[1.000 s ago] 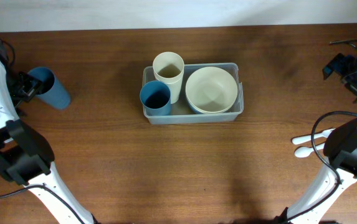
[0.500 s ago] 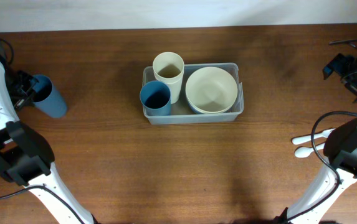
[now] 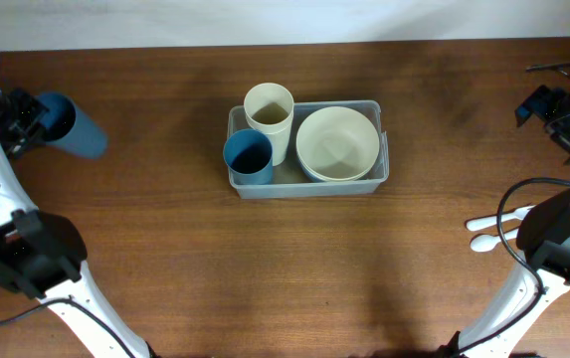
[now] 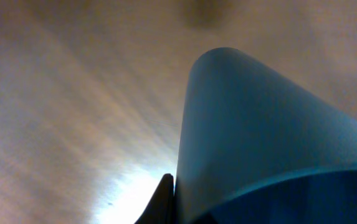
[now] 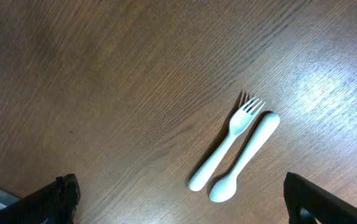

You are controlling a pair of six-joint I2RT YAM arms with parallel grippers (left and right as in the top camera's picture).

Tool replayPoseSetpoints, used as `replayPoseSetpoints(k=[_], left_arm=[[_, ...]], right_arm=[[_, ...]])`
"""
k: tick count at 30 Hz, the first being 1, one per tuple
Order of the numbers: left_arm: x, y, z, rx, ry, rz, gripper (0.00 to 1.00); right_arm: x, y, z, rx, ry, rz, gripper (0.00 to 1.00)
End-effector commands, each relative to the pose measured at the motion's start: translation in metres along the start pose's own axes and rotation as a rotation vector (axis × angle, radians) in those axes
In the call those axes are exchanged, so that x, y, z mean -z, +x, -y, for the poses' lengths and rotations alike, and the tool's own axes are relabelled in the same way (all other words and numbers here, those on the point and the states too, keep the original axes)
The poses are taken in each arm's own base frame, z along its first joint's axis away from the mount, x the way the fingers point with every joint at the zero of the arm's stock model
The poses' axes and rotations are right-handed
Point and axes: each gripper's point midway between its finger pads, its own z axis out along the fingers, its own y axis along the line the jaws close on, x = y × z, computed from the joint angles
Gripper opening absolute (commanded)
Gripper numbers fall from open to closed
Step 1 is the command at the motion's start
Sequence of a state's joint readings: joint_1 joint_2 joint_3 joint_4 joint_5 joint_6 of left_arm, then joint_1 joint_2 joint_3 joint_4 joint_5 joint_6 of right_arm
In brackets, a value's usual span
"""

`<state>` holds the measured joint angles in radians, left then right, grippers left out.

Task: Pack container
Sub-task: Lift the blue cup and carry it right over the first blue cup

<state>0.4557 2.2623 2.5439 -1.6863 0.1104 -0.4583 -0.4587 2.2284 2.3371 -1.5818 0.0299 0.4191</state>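
The robot's left gripper needs to release the large blue cup inside the other blue cup in the container (image 3: 250,152), next to the cream cup.
The container (image 3: 383,167) is a clear rectangular bin at the table's middle. It holds a blue cup (image 3: 249,157), a cream cup (image 3: 269,109) and a cream bowl (image 3: 337,143). At the far left a second blue cup (image 3: 71,127) hangs tilted, its mouth toward my left gripper (image 3: 28,117), which is shut on its rim. In the left wrist view that cup (image 4: 259,137) fills the lower right of the frame and one dark finger (image 4: 162,202) presses its wall. My right gripper (image 5: 181,202) stands open and holds nothing, with a white fork (image 5: 225,144) and spoon (image 5: 247,155) lying on the table under it.
In the overhead view the fork and spoon (image 3: 488,231) lie near the right edge beside the right arm's elbow (image 3: 563,244). The right wrist (image 3: 553,104) sits at the far right rear. Bare wooden tabletop (image 3: 165,259) surrounds the container.
The left gripper closed on the blue cup's rim and lifted it. The right arm has not moved.
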Motion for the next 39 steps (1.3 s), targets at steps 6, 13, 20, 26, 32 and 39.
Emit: replayPoseSetpoints(k=[6,13,20,26,32,39], left_arm=[[0.155,0.072,0.065,-0.389,0.318,0.270,0.02],[0.220,0.150,0.094,-0.590,0.437,0.379,0.02],[0.216,0.223,0.133,-0.821,0.506,0.286,0.02],[0.175,0.247,0.138,-0.893,0.376,0.198,0.02],[0.144,0.255,0.133,-0.899,0.306,0.100,0.02],[0.127,0.257,0.126,-0.896,0.259,0.055,0.02]], right_arm=[[0.003,-0.002,0.006,-0.015,0.012,0.013,0.99],[0.003,-0.002,0.006,-0.015,0.012,0.013,0.99],[0.003,-0.002,0.005,-0.014,0.012,0.013,0.99],[0.003,-0.002,0.006,-0.015,0.012,0.013,0.99],[0.003,-0.002,0.005,-0.014,0.012,0.013,0.99],[0.003,-0.002,0.006,-0.015,0.012,0.013,0.99]])
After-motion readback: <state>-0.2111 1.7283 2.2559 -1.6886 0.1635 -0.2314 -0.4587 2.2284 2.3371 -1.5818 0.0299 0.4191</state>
